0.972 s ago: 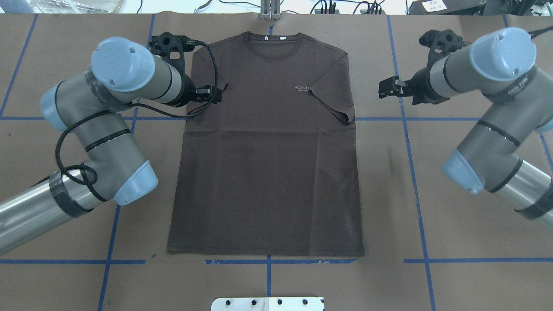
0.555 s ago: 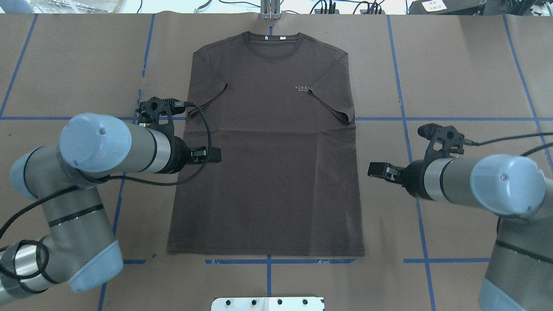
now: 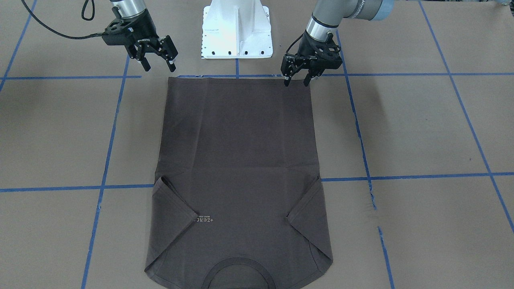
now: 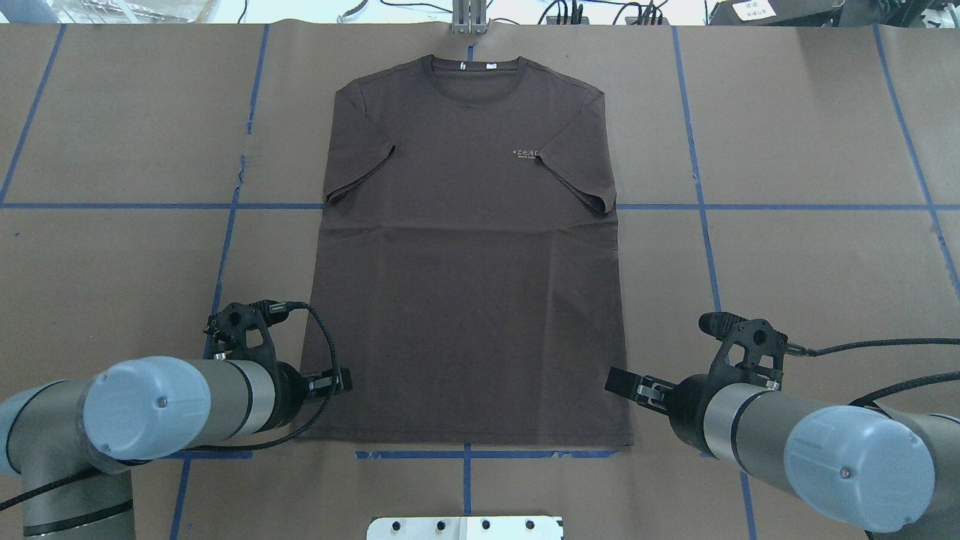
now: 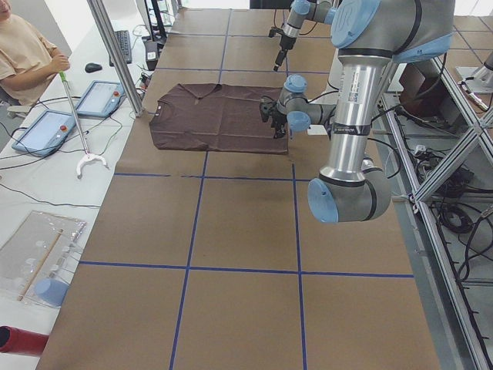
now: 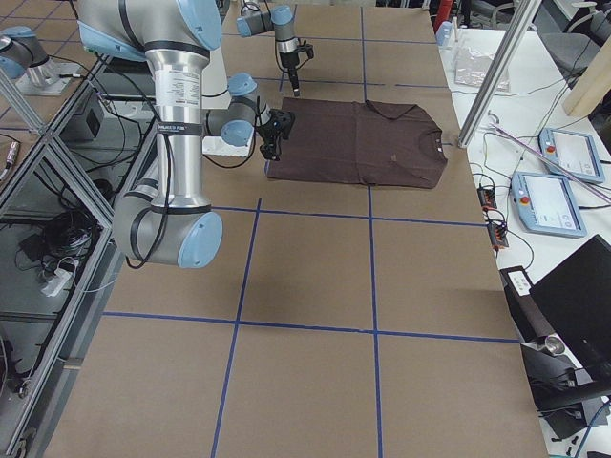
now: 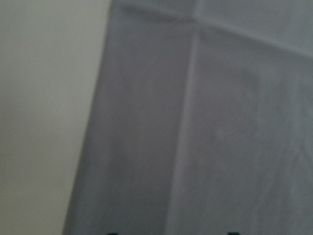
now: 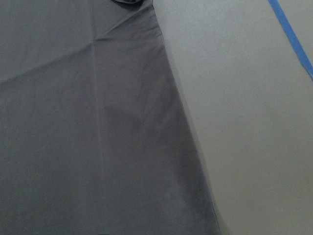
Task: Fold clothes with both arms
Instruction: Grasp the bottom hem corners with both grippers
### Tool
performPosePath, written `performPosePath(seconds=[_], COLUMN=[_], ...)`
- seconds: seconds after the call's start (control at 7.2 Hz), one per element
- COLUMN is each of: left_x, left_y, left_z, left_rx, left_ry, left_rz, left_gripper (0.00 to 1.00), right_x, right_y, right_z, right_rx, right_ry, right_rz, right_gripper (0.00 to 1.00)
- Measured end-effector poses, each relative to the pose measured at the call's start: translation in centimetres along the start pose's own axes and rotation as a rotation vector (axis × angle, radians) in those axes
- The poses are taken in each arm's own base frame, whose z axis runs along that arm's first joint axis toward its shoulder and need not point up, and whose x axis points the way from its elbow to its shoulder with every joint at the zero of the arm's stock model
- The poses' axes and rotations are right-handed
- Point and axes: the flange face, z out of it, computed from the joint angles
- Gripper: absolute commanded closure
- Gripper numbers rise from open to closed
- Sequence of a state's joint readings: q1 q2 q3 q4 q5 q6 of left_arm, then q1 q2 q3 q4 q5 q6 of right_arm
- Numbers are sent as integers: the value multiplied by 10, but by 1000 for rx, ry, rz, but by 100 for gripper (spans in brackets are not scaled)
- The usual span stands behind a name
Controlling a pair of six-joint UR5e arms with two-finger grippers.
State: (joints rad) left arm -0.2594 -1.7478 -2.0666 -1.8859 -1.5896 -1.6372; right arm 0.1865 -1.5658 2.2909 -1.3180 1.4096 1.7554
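The robot's right gripper should next move down to the nearest hem corner (image 3: 172,81) of the dark brown-grey T-shirt and close there.
The dark brown-grey T-shirt (image 4: 469,285) lies flat on the table, collar (image 4: 470,66) at the far side, hem towards the robot, both sleeves folded inward. My left gripper (image 4: 339,380) hangs open with its fingertips pointing down just over the hem's corner (image 3: 306,80) on its side. My right gripper (image 4: 616,381) is also open and holds nothing; it hovers a little higher by the other hem corner (image 3: 169,79). Blurred shirt cloth (image 7: 195,122) fills the left wrist view. The shirt's side edge (image 8: 186,137) against the table shows in the right wrist view.
The white base mount (image 3: 236,32) stands just behind the hem. Blue tape lines (image 4: 465,454) grid the brown table cover. A metal post (image 4: 469,19) rises at the far edge. A seated person (image 5: 27,54) and tablets (image 5: 46,131) are beyond that edge.
Both arms have swept back from beside the sleeves, along the shirt's sides, to the hem corners near the base. Both grippers stayed open. The shirt has not moved.
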Motion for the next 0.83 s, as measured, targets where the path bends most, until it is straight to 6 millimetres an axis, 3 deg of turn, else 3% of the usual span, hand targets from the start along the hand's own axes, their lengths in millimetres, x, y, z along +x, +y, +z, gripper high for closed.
performPosePath(seconds=[0.28, 0.83], left_x=[-17, -30], left_y=[19, 27], left_z=[14, 33], left_rx=[0, -3], left_ry=[-54, -118], left_rz=[0, 12], left_gripper=[40, 45], right_x=[-1, -1], right_y=[3, 2], right_z=[-1, -2], right_rx=[1, 4], right_ry=[6, 5], right_rz=[-2, -2], right_gripper=[2, 2])
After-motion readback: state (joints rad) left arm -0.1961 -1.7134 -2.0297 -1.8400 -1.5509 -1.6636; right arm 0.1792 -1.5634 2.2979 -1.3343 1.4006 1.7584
